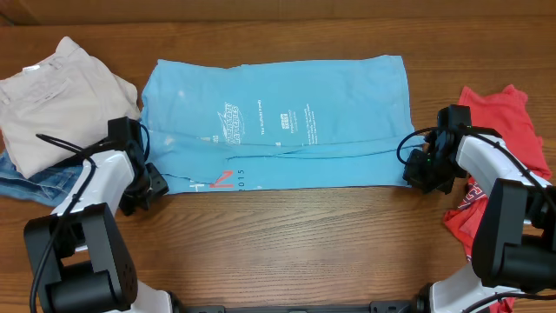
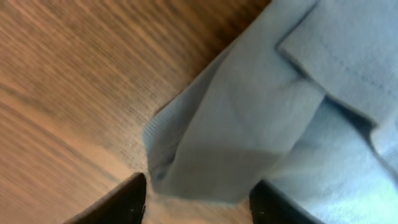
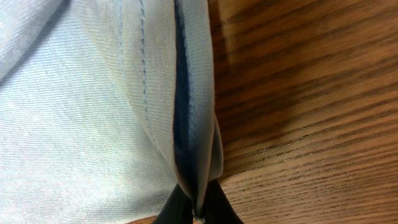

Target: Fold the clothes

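I will take the T-shirt's near corner [image 2: 186,177] with my left gripper and pull it out flat before the next fold, as the T-shirt's near edge lies creased and drawn in.
A sky-blue T-shirt [image 1: 278,122] with small white print and a red mark lies flat across the middle of the table, folded into a wide rectangle. At its near left corner is my left gripper [image 1: 148,185]. In the left wrist view that gripper [image 2: 199,190] is open. Its dark fingers [image 2: 121,202] stand apart on either side of the shirt's corner [image 2: 211,155], which lies on the wood. My right gripper [image 1: 415,171] is at the near right corner. In the right wrist view it [image 3: 198,210] is shut on a pinched fold of the blue hem [image 3: 186,124].
A red shirt [image 1: 491,113] with white print is bunched at the right edge, partly under my right arm. Beige clothing [image 1: 52,96] lies on denim [image 1: 26,184] at the far left. Bare wooden table [image 1: 295,243] runs along the front.
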